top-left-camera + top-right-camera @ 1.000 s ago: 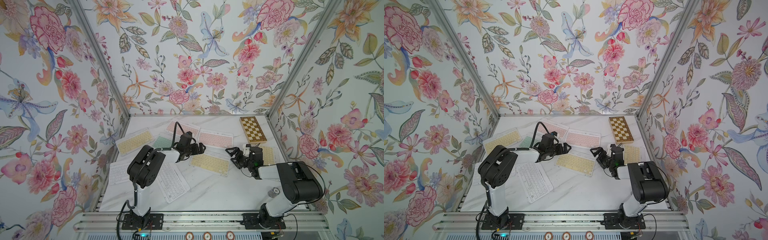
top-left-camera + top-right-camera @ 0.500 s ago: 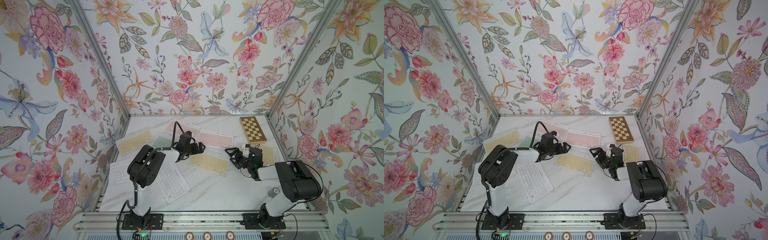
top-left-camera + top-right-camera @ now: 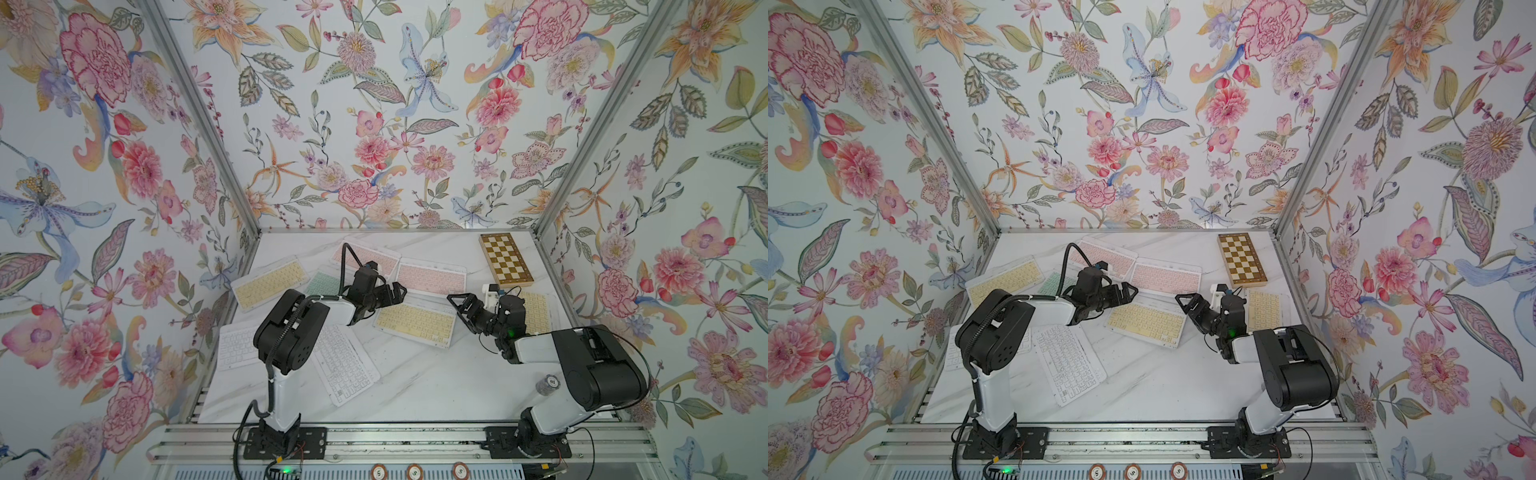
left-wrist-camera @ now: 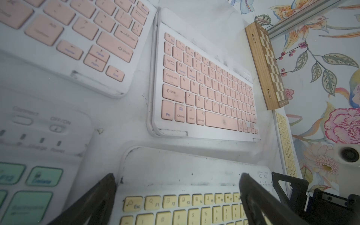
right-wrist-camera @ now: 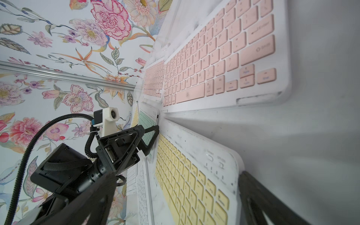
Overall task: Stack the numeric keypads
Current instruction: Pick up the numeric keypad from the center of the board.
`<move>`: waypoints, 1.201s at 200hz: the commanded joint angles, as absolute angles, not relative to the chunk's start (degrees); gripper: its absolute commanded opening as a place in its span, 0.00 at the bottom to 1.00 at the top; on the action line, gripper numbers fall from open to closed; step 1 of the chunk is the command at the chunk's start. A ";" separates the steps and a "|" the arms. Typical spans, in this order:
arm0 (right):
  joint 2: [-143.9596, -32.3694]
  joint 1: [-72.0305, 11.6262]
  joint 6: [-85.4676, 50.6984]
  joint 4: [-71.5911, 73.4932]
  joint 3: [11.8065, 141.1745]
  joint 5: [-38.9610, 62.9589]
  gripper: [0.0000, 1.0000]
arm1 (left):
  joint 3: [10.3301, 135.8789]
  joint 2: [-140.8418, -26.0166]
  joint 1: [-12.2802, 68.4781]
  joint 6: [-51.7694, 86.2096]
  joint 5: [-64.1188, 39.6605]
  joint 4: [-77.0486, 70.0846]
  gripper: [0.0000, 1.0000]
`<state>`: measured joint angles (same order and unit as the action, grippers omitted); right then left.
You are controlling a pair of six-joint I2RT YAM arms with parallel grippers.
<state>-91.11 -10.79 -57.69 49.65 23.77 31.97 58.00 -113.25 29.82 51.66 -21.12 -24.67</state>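
The robot's right gripper needs to close on the central yellow keypad's short side [image 3: 455,317] [image 5: 237,178] near its back corner, at the end of the keypad away from the left gripper.
Several compact keyboards lie flat on the marble table [image 3: 415,395]. A yellow one [image 3: 415,322] is in the centre, with two pink ones [image 3: 430,276] [image 3: 365,259] behind it. A mint one [image 3: 322,282], another yellow one [image 3: 270,280] and two white ones [image 3: 340,365] [image 3: 237,347] lie to the left. One more yellow one [image 3: 536,311] lies at the right. My left gripper [image 3: 392,297] [image 4: 177,181] is open, straddling the central yellow keyboard's [image 4: 175,206] left end. My right gripper [image 3: 459,311] [image 5: 175,181] is open around that keyboard's [image 5: 187,181] right end.
A brown-and-cream chessboard [image 3: 505,259] lies at the back right by the wall. A small round object marked 10 [image 3: 547,384] stands beside the right arm's base. Flowered walls close in three sides. Bare marble stretches along the front.
My right gripper has slid a little left, closing in on the central yellow keyboard's right end. The left gripper has also slid a little left. Both stay open.
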 commanded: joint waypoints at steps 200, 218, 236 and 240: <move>-96.37 -22.06 -73.51 63.91 34.63 21.06 0.99 | 47.34 -109.82 30.69 76.56 -28.25 -54.10 0.99; -97.80 -24.22 -76.65 68.26 34.28 15.90 0.99 | 46.69 -109.73 30.74 77.24 -27.36 -55.42 0.99; -98.87 -26.57 -79.28 73.42 33.40 10.72 0.99 | 46.36 -109.60 30.72 77.34 -26.78 -55.72 0.99; -98.83 -27.01 -79.48 74.36 33.21 9.58 0.99 | 46.32 -109.55 30.72 77.26 -26.67 -55.72 0.99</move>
<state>-95.96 -21.21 -71.75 71.48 34.89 10.83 46.02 -112.49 28.14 74.72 -21.32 -47.53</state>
